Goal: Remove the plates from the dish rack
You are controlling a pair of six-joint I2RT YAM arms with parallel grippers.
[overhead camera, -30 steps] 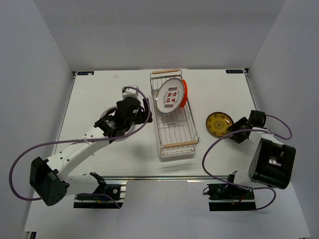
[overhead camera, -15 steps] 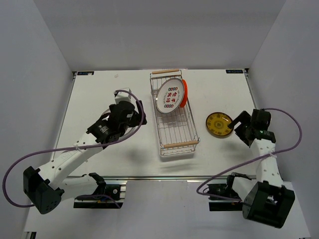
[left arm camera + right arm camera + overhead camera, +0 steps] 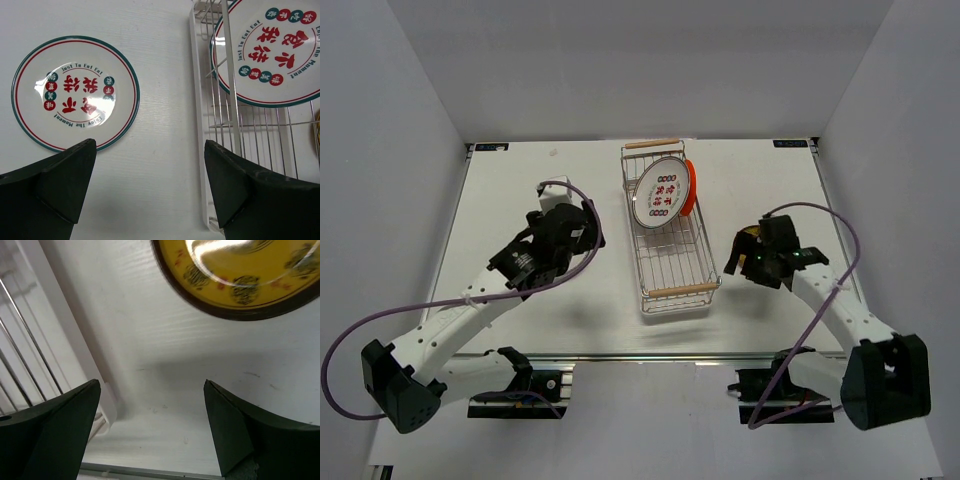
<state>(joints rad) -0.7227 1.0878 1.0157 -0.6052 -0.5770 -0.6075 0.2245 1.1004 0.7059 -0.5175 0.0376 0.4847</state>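
Observation:
My left gripper will move next to the white plate in the dish rack and close on its rim (image 3: 687, 191) beside the orange-red plate.
The dish rack (image 3: 670, 245) stands mid-table and holds a white plate with red marks (image 3: 658, 190) on edge and an orange-red plate (image 3: 691, 190) behind it. My left gripper (image 3: 578, 225) is open and empty, left of the rack. In the left wrist view (image 3: 150, 145) it hovers over bare table between a matching white plate with red marks (image 3: 75, 92) lying flat and the rack (image 3: 200, 125). My right gripper (image 3: 732, 258) is open and empty, above bare table between the yellow-brown plate (image 3: 240, 270) and the rack's wall (image 3: 45, 340).
White walls close the table (image 3: 520, 180) on three sides. A metal rail (image 3: 650, 357) runs along the near edge. Purple cables (image 3: 820, 215) loop from both arms. In the top view the yellow-brown plate (image 3: 748, 233) is mostly under the right wrist.
My right arm has swung left from beside the yellow-brown plate to over it, near the rack. My left gripper has drawn back a little from the rack. The plates have not moved.

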